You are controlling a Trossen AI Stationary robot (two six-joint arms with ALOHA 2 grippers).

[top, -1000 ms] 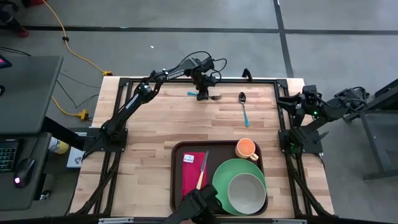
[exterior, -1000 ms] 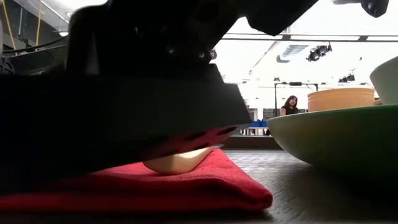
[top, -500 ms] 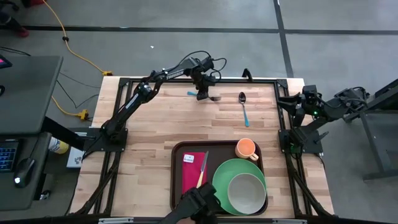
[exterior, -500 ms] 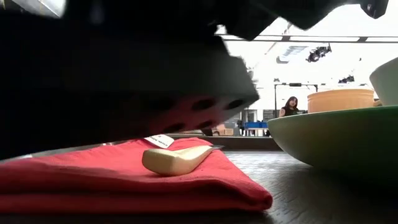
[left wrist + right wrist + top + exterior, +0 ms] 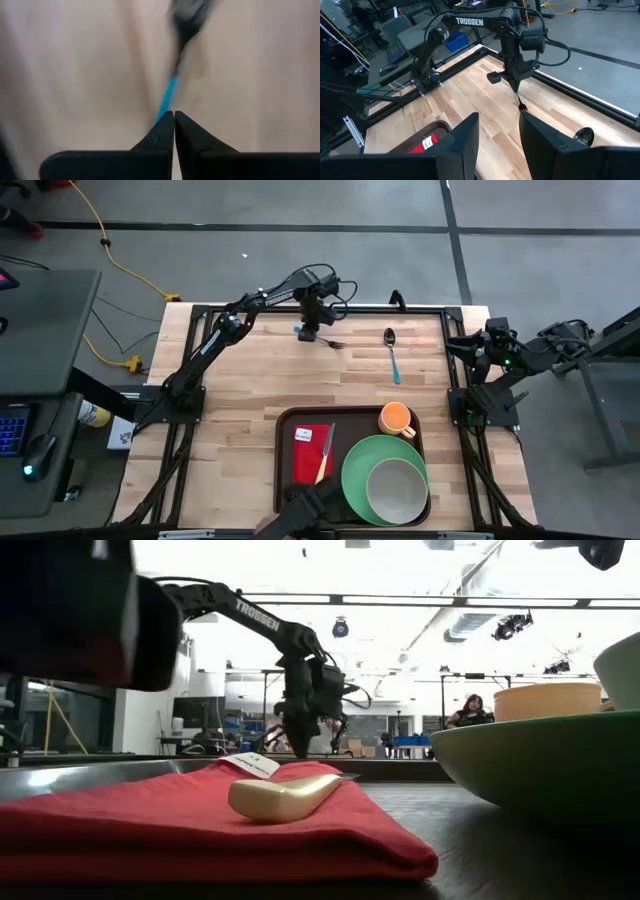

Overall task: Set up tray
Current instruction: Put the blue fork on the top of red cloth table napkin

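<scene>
The fork slants, held far back on its blue handle, so my left gripper will open, line up with it and grip by the dark neck (image 5: pixel 178 59).
A fork (image 5: pixel 322 338) with a blue handle and dark head lies near the table's far edge. My left gripper (image 5: pixel 310 327) stands over it pointing down, shut on nothing, with the handle outside its fingers; the right wrist view shows the same gripper (image 5: pixel 516 82). A blue-handled spoon (image 5: pixel 390 350) lies on the wood to the fork's right. The dark brown tray (image 5: pixel 284 470) at the near edge holds a red napkin (image 5: pixel 308 455) with a knife (image 5: pixel 325 452) on it, an orange cup (image 5: pixel 396 418) and a green plate (image 5: pixel 360 465) bearing a bowl (image 5: pixel 397 488). My right gripper (image 5: pixel 498 132) waits open, raised at the table's right edge. My left gripper is over the fork's blue handle (image 5: pixel 167 102) with nothing between its two shut fingers, coming from above and pointing down. The handle slants away below the fingertips (image 5: pixel 165 127) to the dark head (image 5: pixel 189 17). Whether the head still rests on the wood I cannot tell.
Bare wood lies between the fork and the tray. A black frame rail (image 5: pixel 420 308) runs along the table's far edge. A dark object (image 5: pixel 305 515) sits at the tray's near rim. A person (image 5: pixel 467 710) stands far off in the room.
My left gripper has shut without holding the fork's handle, tipped, and shifted a little toward the table's left edge, nudging the fork along. The dark object that blocked the low view has drawn aside to the left.
</scene>
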